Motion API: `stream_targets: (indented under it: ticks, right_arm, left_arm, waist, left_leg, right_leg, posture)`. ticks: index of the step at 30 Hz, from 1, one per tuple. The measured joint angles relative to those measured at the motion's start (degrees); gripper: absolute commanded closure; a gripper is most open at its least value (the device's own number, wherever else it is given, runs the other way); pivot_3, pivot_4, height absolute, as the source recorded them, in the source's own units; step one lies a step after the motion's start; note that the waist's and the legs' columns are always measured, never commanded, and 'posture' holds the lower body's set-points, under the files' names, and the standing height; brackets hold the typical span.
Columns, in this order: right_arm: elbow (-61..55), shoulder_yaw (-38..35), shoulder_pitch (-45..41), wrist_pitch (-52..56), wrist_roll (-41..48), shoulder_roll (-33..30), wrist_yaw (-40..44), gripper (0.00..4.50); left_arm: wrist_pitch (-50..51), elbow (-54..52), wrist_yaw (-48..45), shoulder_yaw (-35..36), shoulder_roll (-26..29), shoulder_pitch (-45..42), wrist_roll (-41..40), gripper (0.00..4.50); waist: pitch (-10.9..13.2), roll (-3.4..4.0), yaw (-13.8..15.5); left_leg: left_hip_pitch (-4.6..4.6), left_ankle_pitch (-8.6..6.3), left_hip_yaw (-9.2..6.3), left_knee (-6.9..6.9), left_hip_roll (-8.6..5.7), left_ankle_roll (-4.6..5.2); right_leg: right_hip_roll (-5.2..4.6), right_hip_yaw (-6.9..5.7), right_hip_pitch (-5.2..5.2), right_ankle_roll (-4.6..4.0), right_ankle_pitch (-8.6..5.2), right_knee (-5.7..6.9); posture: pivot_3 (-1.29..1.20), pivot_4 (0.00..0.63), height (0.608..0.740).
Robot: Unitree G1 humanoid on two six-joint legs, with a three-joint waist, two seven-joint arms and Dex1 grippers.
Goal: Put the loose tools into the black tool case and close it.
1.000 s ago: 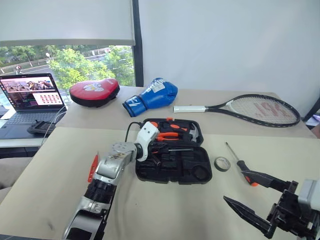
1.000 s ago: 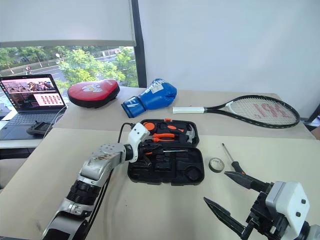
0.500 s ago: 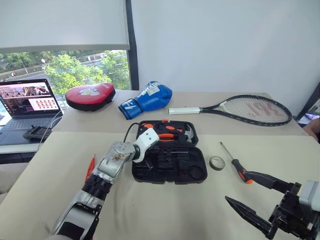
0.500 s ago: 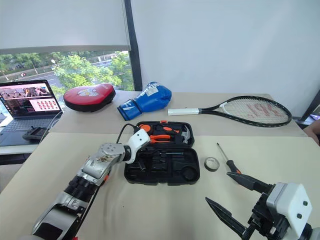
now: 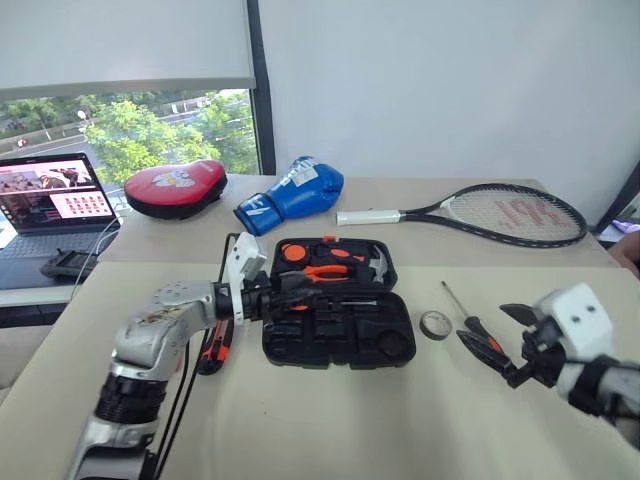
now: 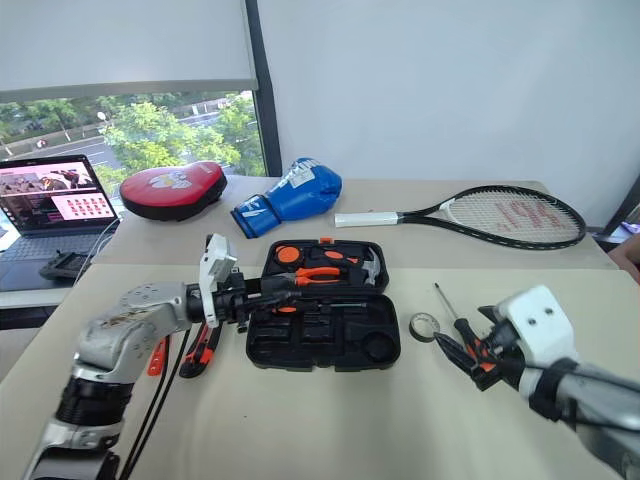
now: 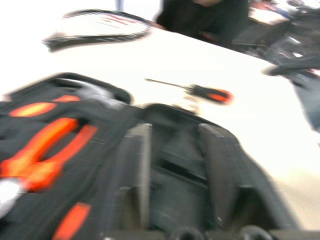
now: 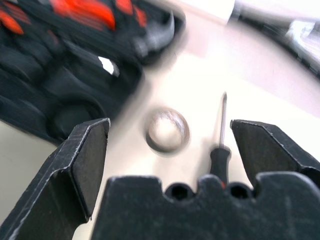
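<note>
The black-and-orange screwdriver beside the tape roll will be grasped by my right gripper, which will close around the middle of the screwdriver's handle (image 5: 484, 334) (image 8: 220, 173).
The black tool case (image 5: 340, 318) lies open in the middle of the table, with orange-handled tools in its far half. My left gripper (image 5: 295, 297) is open and empty, pointing right over the case's left edge; its fingers (image 7: 135, 170) stand apart. A black-and-orange tool (image 6: 200, 345) and a slim orange tool (image 6: 157, 357) lie on the table left of the case, beside my left arm. A small tape roll (image 5: 434, 324) and a black-and-orange screwdriver (image 5: 470, 322) lie right of the case. My right gripper (image 5: 500, 335) hovers open just short of them, which also show as the tape roll (image 8: 167, 131) and screwdriver (image 8: 220, 150).
A tennis racket (image 5: 500, 212), a blue boxing glove (image 5: 295, 190) and a red punch pad (image 5: 175, 187) lie on the far table. A laptop (image 5: 55, 195) stands at far left. A black cable (image 5: 185, 370) runs along my left arm. Pliers (image 5: 330, 272) and a hammer (image 5: 375, 262) sit in the case.
My left gripper has pulled back leftward out of the case and opened. My right gripper has moved forward, up to the screwdriver and tape roll. The camera has shifted a little.
</note>
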Motion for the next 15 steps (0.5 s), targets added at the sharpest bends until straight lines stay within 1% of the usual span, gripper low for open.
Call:
stream_targets:
  ticks: [2, 3, 7, 9, 11, 12, 15]
  right_arm:
    - [5.96, 4.6, -6.06, 4.04, -0.39, -0.22, 0.15, 0.0]
    - [10.02, 8.05, -9.63, 6.95, -1.18, -0.56, 0.72, 0.0]
    - [21.46, 16.99, -19.18, 12.53, -5.54, 0.31, 2.31, 0.0]
    - [25.66, 20.4, -21.7, 13.04, -8.61, 0.74, 2.99, 0.0]
    - [29.0, 22.81, -23.21, 12.92, -11.62, 1.4, 4.05, 0.53]
    - [30.3, 24.07, -23.79, 12.78, -13.08, 1.41, 4.79, 0.67]
    - [32.11, 26.13, -25.16, 11.12, -15.83, 1.58, 8.04, 1.78]
  left_arm:
    - [1.91, -3.83, -0.99, 0.49, 2.49, 1.06, -2.7, 0.34]
    - [3.16, -6.48, -1.18, 0.84, 3.8, 1.55, -4.55, 0.05]
    - [5.62, -12.04, 1.35, 1.39, 4.67, 2.81, -7.94, 0.05]
    - [6.34, -13.59, 3.76, 1.47, 4.3, 2.98, -9.33, 0.05]
    - [7.15, -14.48, 5.95, 1.66, 3.98, 3.18, -10.14, 0.0]
    - [7.51, -14.86, 6.64, 1.83, 4.0, 3.31, -10.8, 0.0]
    - [7.83, -15.97, 7.99, 2.9, 4.3, 4.65, -12.88, 0.0]
  waist:
    - [0.05, -0.06, 0.23]
    - [0.07, -0.07, 0.35]
    - [0.08, -0.05, 0.41]
    - [0.09, -0.06, 0.44]
    - [0.09, -0.06, 0.4]
    - [0.09, -0.06, 0.35]
    - [0.09, -0.06, -0.07]
  left_leg:
    - [-0.06, 0.0, 0.0, 0.04, -0.01, 0.05]
    - [-0.07, 0.02, 0.01, 0.05, -0.05, 0.11]
    - [-0.1, 0.0, 0.06, 0.08, -0.19, 0.21]
    - [-0.12, 0.0, 0.06, 0.08, -0.22, 0.22]
    - [-0.13, 0.0, 0.06, 0.08, -0.24, 0.21]
    - [-0.13, 0.0, 0.07, 0.08, -0.24, 0.21]
    - [-0.11, 0.01, 0.07, 0.08, -0.23, 0.19]
  right_leg:
    - [0.05, -0.01, 0.0, -0.03, -0.02, -0.02]
    - [0.04, -0.03, -0.01, -0.06, -0.04, -0.04]
    - [0.03, -0.01, -0.01, 0.21, 0.11, -0.04]
    - [0.04, -0.05, -0.01, 0.27, 0.14, -0.04]
    - [0.05, -0.05, -0.03, 0.32, 0.15, -0.03]
    - [0.07, -0.05, -0.04, 0.33, 0.15, -0.03]
    - [0.1, -0.05, -0.02, 0.38, 0.15, -0.03]
  posture:
    - [0.0, 0.15, 0.74]
    - [0.0, 0.15, 0.74]
    - [0.0, 0.15, 0.74]
    - [0.0, 0.15, 0.74]
    - [0.0, 0.15, 0.74]
    - [0.0, 0.15, 0.74]
    - [0.0, 0.15, 0.74]
